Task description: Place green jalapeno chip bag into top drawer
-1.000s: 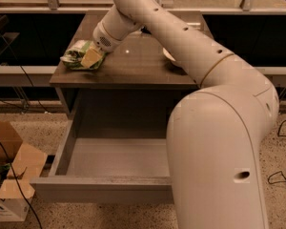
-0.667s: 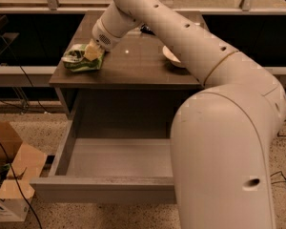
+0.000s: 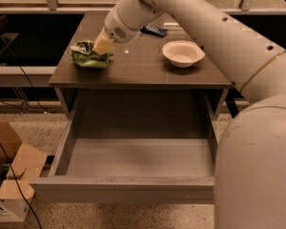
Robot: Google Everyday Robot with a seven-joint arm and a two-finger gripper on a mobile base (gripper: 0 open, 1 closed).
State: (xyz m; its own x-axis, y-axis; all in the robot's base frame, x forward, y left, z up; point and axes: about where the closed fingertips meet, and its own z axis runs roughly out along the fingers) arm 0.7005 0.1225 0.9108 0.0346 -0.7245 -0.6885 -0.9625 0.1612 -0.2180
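Next, I release the green jalapeno chip bag on the grey drawer's bottom just behind the front panel's middle (image 3: 130, 154).
The green jalapeno chip bag (image 3: 88, 56) is held in my gripper, just above the brown cabinet top (image 3: 138, 68) at its left side. My gripper (image 3: 102, 48) reaches in from the upper right and sits right at the bag's right edge, gripping it. The top drawer (image 3: 128, 187) is pulled out wide below the cabinet top, and its grey inside holds nothing.
A white bowl (image 3: 183, 53) stands on the right of the cabinet top. A small dark blue packet (image 3: 154, 30) lies at the back. A cardboard box (image 3: 9, 175) and cables are on the floor at the left. My white arm fills the right side.
My arm has moved aside so the bowl shows fully. My gripper has lifted the bag off the cabinet top and carries it to the right.
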